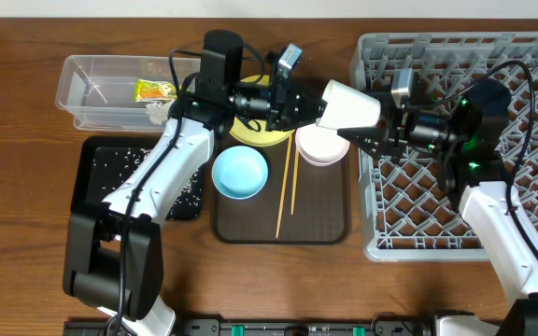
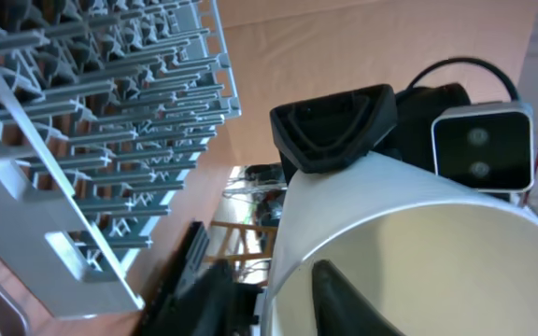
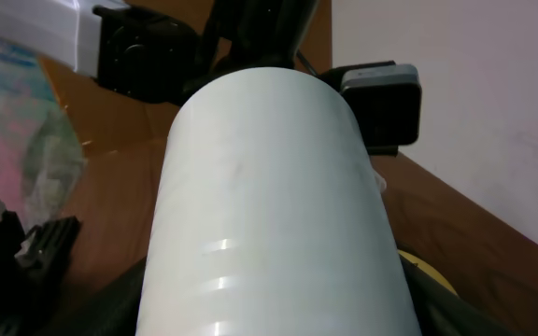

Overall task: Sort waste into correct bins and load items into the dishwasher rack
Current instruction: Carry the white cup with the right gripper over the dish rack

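Next, I set the white cup among the wires near the grey rack's front edge [image 1: 477,203] with my right gripper. The cup now hangs above the brown tray.
A white cup [image 1: 351,105] hangs on its side in the air above the brown tray, held by my right gripper only. My left gripper [image 1: 318,103] is opening at its rim, one finger inside the cup [image 2: 418,243] and one outside [image 2: 288,289]. My right gripper [image 1: 370,126] is shut around the cup's body, which fills the right wrist view [image 3: 269,187]. The yellow plate [image 1: 255,133], light-blue bowl [image 1: 240,173], a white bowl [image 1: 322,147] and chopsticks [image 1: 288,182] lie on the tray. The grey rack [image 1: 456,245] stands at the right.
The dark-brown serving tray [image 1: 283,229] sits in the middle. The clear tub [image 1: 92,93] at back left holds the snack wrapper [image 1: 155,91] and a white tissue [image 1: 157,110]. The black tray [image 1: 96,154] in front of it holds rice scraps [image 1: 120,166].
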`<state>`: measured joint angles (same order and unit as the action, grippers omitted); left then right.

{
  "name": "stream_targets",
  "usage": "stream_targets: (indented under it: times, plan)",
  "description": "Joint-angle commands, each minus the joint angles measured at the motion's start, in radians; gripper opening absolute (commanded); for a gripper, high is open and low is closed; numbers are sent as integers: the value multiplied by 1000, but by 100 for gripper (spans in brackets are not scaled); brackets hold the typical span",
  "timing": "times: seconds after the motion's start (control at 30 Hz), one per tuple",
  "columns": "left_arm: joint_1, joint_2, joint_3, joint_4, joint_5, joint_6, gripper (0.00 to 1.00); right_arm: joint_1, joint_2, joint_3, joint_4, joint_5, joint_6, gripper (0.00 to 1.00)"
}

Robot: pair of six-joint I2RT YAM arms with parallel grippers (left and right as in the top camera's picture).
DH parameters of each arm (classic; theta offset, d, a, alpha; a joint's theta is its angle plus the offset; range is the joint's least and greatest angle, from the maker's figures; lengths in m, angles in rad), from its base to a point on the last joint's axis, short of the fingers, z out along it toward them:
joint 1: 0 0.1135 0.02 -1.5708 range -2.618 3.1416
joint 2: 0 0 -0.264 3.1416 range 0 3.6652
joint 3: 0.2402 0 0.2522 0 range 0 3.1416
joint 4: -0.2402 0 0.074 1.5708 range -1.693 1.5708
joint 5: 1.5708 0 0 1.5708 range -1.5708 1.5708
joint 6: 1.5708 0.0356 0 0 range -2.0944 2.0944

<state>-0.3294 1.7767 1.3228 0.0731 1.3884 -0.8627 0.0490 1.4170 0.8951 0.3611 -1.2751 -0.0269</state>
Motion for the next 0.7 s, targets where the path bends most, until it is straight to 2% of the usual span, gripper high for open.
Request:
stream_targets:
  times: [0.0,0.13,0.27,0.37,0.47,0.53,0.67]
  plan:
    - [4,-2,5,3,12,119,36,-16,5,15,-10,-14,9,53]
    - [19,-2,5,-69,-78,243,36,-32,5,15,-69,20,30,52]
    - [54,-2,5,-305,-328,428,36,-43,5,15,-185,162,27,55]
    - [70,-6,5,-484,-513,544,37,-44,5,15,-257,294,-46,57]
    - [71,-31,5,-630,-650,652,36,-60,2,16,-296,440,-57,51]
    - [71,-57,5,-689,-743,677,36,-79,-6,21,-322,479,-56,47]
    - [71,-131,5,-772,-927,691,35,-118,-41,47,-404,554,-45,23]
